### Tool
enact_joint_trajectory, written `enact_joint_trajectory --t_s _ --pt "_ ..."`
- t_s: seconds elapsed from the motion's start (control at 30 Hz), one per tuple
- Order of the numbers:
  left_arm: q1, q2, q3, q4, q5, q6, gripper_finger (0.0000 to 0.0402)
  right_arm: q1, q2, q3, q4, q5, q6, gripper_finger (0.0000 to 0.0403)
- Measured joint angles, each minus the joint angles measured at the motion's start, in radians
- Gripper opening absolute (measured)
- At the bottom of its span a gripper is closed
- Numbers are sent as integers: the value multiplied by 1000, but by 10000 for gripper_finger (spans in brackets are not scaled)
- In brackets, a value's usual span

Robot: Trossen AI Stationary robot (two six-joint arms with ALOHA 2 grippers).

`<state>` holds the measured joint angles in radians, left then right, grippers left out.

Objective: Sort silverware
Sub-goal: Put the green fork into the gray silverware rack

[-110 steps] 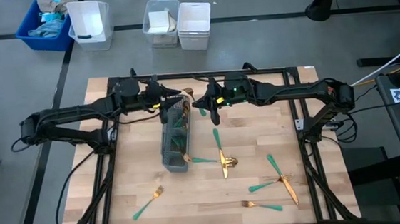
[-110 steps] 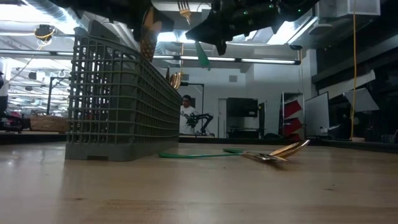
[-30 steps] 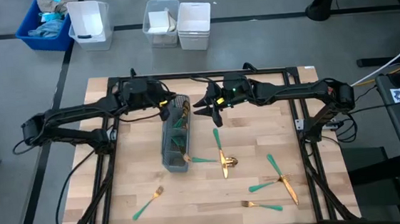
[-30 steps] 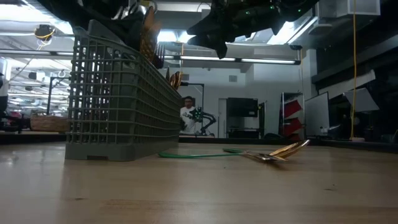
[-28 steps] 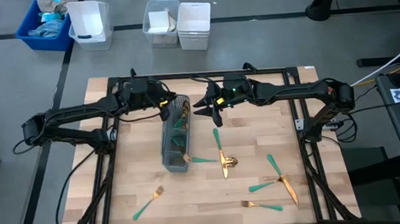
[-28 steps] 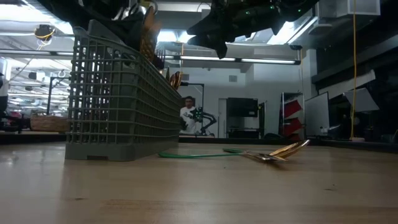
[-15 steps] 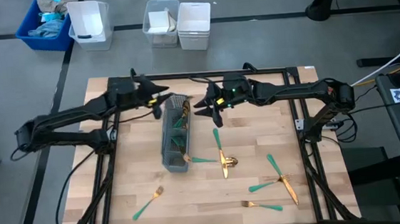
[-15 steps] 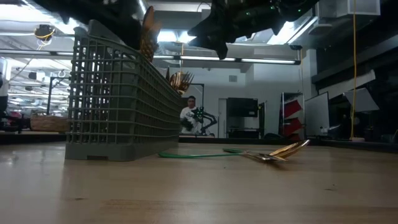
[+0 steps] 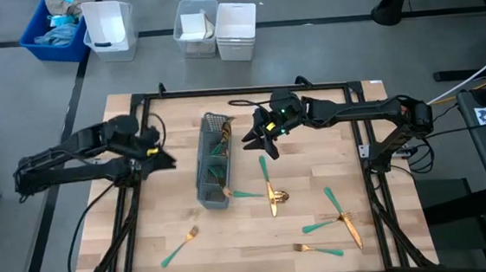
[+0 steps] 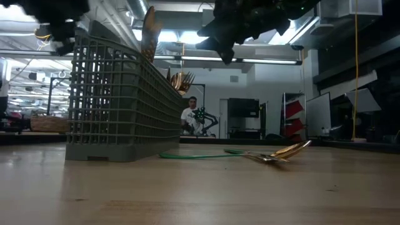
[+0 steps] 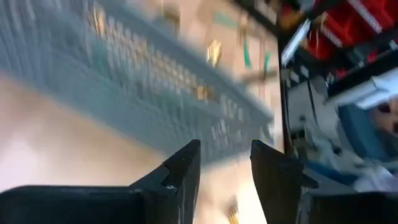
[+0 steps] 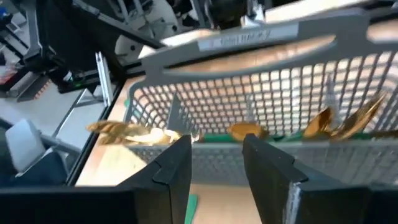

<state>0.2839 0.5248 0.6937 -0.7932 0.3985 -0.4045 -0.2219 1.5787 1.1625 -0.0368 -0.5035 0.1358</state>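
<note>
My left gripper is going to close on the fork's gold head (image 9: pixel 192 233) (image 11: pixel 233 214) and take the lone fork that lies closest to the near end of the grey mesh caddy.
The grey mesh caddy (image 9: pixel 212 169) stands lengthwise in the table's middle and holds several pieces of silverware (image 12: pixel 245 130), their gold heads up (image 10: pixel 149 34). More teal-handled silverware lies loose: one piece (image 9: pixel 263 169) just right of the caddy, a spoon (image 9: pixel 274 201), a fork (image 9: pixel 179 244) at the near left, and several (image 9: pixel 336 215) at the near right. My left gripper (image 11: pixel 224 152) stands open left of the caddy (image 9: pixel 165 157), nothing between its fingers. My right gripper (image 12: pixel 216 146) hangs open above the table right of the caddy's far end (image 9: pixel 264 147), facing the caddy.
The dark frame rails (image 9: pixel 239 91) run round the wooden table. White bins (image 9: pixel 217 29) and a blue bin (image 9: pixel 56 29) stand on the floor beyond the far edge. Bare wood lies left of the caddy and along the near edge. A person (image 10: pixel 187 119) shows far off in the room.
My left gripper has drawn back from over the caddy's far end toward the table's left edge, turning as it went. A gold fork head now shows above the caddy's far end in the low view. My right gripper has tipped a little in place.
</note>
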Motion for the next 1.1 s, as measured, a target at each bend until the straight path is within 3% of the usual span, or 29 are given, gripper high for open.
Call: enact_joint_trajectory --t_s 0.17,0.4,0.67,0.93,1.1 --pt "-117 -7 -20 -64 -11 -119 131 53 0 0 -19 -4 1 145" --pt "-287 28 -174 133 -14 -253 131 177 0 0 -25 13 15 145" --pt "-502 132 -310 287 -39 -355 131 355 0 0 -132 283 112 145" --pt "-665 281 -330 431 -245 -368 131 516 0 0 -154 540 204 145" --pt "-740 400 -330 572 -297 -312 131 591 0 0 -153 661 307 145"
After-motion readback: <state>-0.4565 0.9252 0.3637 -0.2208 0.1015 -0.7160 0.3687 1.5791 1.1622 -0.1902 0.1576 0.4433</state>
